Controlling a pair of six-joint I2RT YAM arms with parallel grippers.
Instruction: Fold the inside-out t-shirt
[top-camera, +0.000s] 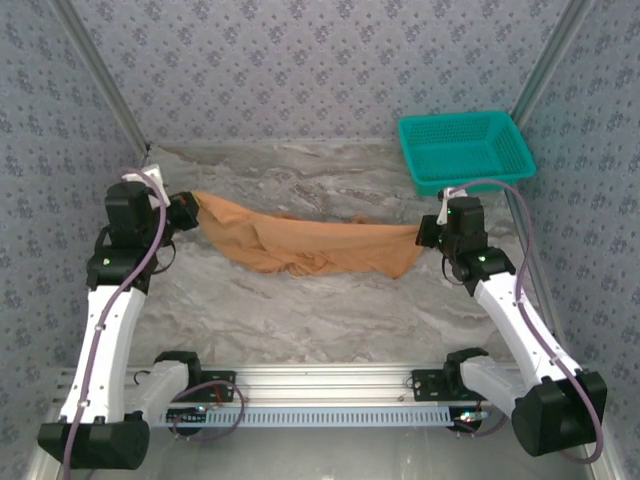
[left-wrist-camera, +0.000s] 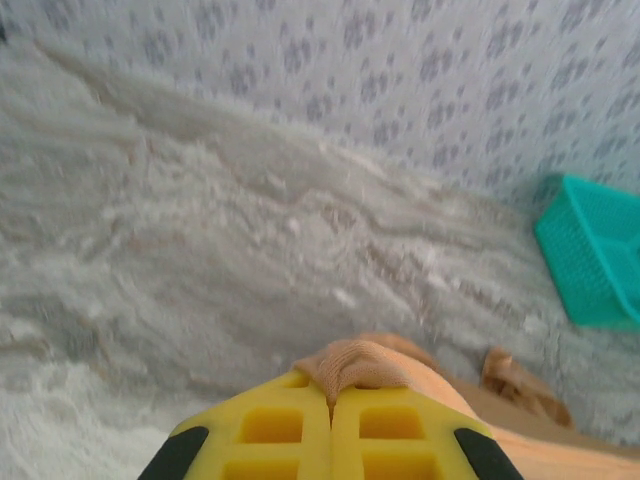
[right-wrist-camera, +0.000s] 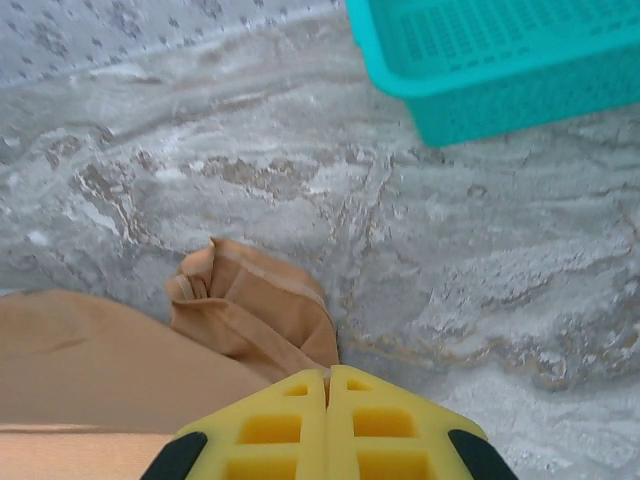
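Next, I lower my right gripper, since the t-shirt sags below it in a narrow piece with a loose corner, and take that corner (top-camera: 398, 274) before lifting.
The inside-out t-shirt (top-camera: 310, 245), orange-tan cloth, stretches in a sagging band across the middle of the marble table between both arms. My left gripper (top-camera: 190, 208) is shut on the shirt's left end; in the left wrist view a bunched fold of the t-shirt (left-wrist-camera: 365, 362) pokes out between the closed yellow fingers (left-wrist-camera: 290, 420). My right gripper (top-camera: 428, 234) is shut on the right end; in the right wrist view the t-shirt (right-wrist-camera: 250, 315) runs into the closed yellow fingers (right-wrist-camera: 385, 420), with a crumpled sleeve just ahead of them.
A teal plastic basket (top-camera: 465, 150) sits at the back right of the table, close behind the right gripper, and shows as the basket (right-wrist-camera: 500, 60) in the right wrist view. Patterned walls enclose the back and sides. Bare marble lies in front of the shirt.
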